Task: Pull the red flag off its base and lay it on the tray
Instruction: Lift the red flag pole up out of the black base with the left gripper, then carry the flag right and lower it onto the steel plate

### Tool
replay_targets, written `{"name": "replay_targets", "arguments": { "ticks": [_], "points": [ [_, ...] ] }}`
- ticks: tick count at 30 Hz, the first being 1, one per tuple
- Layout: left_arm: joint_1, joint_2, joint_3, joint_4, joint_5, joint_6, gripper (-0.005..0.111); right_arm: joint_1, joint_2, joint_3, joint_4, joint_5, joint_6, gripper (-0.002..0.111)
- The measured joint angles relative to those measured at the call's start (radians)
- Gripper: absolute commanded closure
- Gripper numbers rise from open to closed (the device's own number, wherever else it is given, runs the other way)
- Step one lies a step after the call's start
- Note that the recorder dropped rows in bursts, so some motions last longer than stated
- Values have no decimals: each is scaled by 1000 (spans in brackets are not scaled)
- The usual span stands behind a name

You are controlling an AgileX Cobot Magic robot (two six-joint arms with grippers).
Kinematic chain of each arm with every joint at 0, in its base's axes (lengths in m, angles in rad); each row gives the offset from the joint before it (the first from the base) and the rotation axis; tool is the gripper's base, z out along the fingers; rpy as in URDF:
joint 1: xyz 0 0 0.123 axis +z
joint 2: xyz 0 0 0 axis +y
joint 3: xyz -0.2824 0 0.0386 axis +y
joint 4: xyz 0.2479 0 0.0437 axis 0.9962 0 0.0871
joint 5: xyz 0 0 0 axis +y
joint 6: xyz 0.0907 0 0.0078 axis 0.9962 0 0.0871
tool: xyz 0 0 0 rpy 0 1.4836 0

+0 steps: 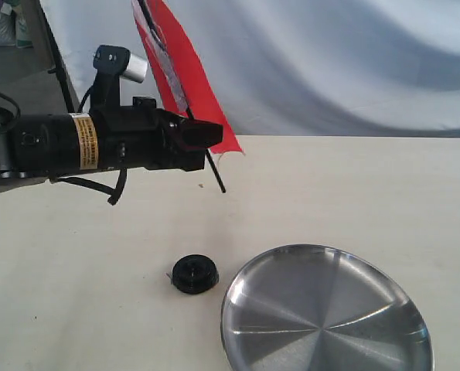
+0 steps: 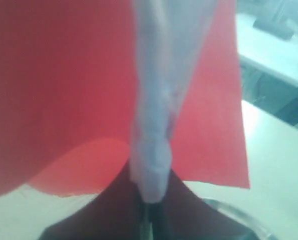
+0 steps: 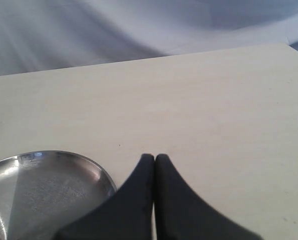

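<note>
My left gripper should set the red flag free on the far half of the steel tray (image 1: 322, 292), a little way past the middle of the tray.
The red flag (image 1: 185, 66) hangs in the air above the table, its thin black stick slanting down to a pointed tip. My left gripper (image 1: 202, 137) is shut on the whitish strip along the stick, near the lower end of the cloth. Up close in the left wrist view the red flag (image 2: 63, 90) fills the picture, with its whitish strip (image 2: 156, 115) running down into my left gripper (image 2: 150, 207). The black base (image 1: 193, 273) sits alone on the table, left of the steel tray (image 1: 384, 340). My right gripper (image 3: 155, 159) is shut on nothing, beside the tray (image 3: 43, 190).
A pale blue cloth backdrop (image 1: 330, 62) hangs behind the cream table (image 1: 353, 193). The left arm's dark body (image 1: 59, 147) stretches in from the left edge, above the table.
</note>
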Motion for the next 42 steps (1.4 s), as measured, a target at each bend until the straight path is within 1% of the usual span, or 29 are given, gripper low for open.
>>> {"name": "replay_targets", "arguments": {
  "ticks": [2,6,7,10,13,16,21,24,29,35,40,42],
  "points": [
    [-24,0,0,0,-21,-59,107,0,0,0,0,0,0,109],
    [-115,33,-11,-6,-35,-161,107,0,0,0,0,0,0,109],
    [-147,59,-24,-6,-37,-206,107,0,0,0,0,0,0,109],
    [-210,144,-66,-6,-43,-360,107,0,0,0,0,0,0,109],
    [-252,238,-113,13,-49,-453,107,0,0,0,0,0,0,109],
    [-284,321,-149,17,-99,-507,107,0,0,0,0,0,0,109],
    [-331,407,-173,-1,-217,-543,107,0,0,0,0,0,0,109],
    [-368,437,-177,-20,-257,-547,107,0,0,0,0,0,0,109],
    [-422,459,-177,-25,-261,-574,107,0,0,0,0,0,0,109],
    [-471,508,-177,-30,-262,-587,107,0,0,0,0,0,0,109],
    [-483,581,-177,-45,-252,-609,107,0,0,0,0,0,0,109],
    [-483,598,-179,-68,-269,-613,107,0,0,0,0,0,0,109]
  ]
}}
